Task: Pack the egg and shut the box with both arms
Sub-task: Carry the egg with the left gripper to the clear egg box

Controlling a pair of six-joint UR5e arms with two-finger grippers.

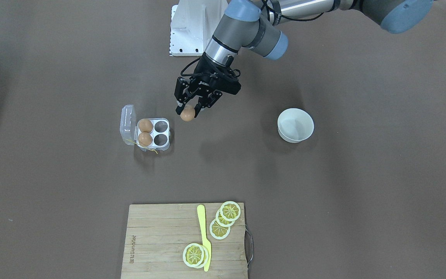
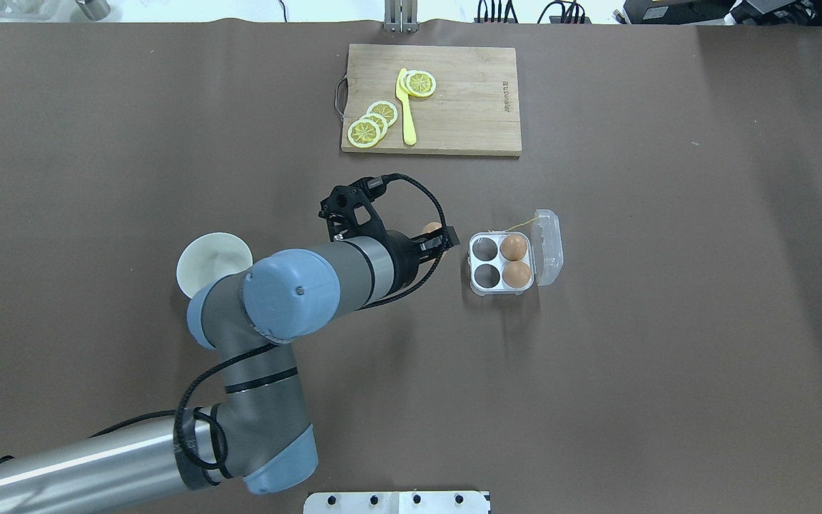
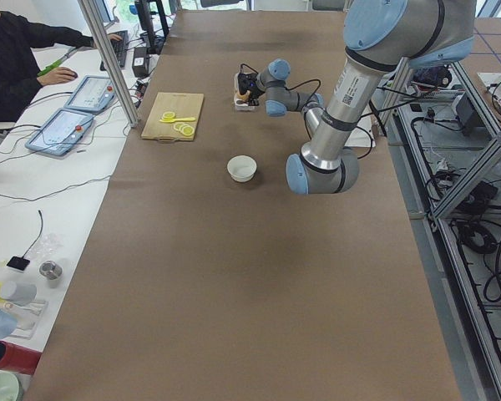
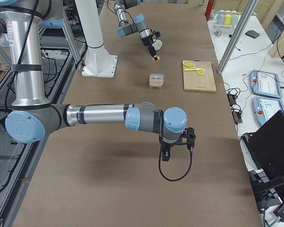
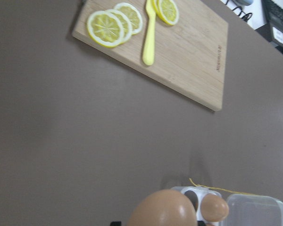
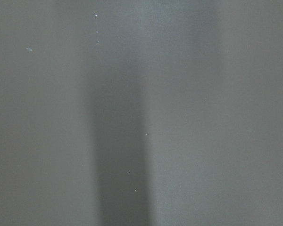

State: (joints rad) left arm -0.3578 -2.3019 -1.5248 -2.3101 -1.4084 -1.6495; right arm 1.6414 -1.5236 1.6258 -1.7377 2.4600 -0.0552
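Note:
The egg will leave my left gripper in the box's empty cell farther from the cutting board (image 1: 160, 125). The egg is still held above the table.
My left gripper (image 1: 189, 109) is shut on a tan-brown egg (image 1: 187, 114) and holds it above the table, a short way from the box on its open-cell side. The clear four-cell box (image 1: 167, 135) lies with its lid (image 1: 127, 124) folded open. Two eggs (image 1: 145, 132) fill the cells beside the lid; the two cells nearer the gripper are empty. In the left wrist view the held egg (image 5: 162, 209) fills the bottom edge, with the box (image 5: 192, 194) just beyond. My right gripper (image 4: 176, 150) hangs over bare table far from the box; whether it is open or shut I cannot tell.
A white bowl (image 1: 295, 124) stands on the far side of my left gripper from the box. A wooden cutting board (image 1: 157, 240) with lemon slices and a yellow knife (image 1: 204, 236) lies at the operators' edge. The white robot base (image 1: 196, 27) is behind.

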